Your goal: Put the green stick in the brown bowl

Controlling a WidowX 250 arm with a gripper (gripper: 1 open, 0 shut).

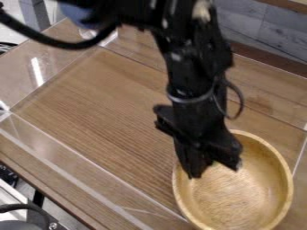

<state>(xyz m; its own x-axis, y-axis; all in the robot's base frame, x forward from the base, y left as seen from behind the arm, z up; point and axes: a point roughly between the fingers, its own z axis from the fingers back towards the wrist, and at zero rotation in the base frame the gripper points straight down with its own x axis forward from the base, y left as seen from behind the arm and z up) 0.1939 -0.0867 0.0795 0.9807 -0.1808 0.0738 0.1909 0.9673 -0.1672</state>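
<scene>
Next, I open my gripper and release the red and green object onto the bottom of the brown bowl, which lies just below my fingertips (206,176).
The brown bowl (274,153), wide, shallow and of light wood, sits at the front right of the wooden table. My black gripper (206,168) points steeply down over the bowl's left part, its tips just inside the rim. The fingers (198,162) look pressed together and blurred. Nothing can be made out between them. The green stick is not in view.
Low clear acrylic walls (72,193) fence the wooden tabletop (96,108). A small clear triangular stand (99,32) is at the back left. The arm's dark links (186,63) rise from the gripper toward the top of the picture.
</scene>
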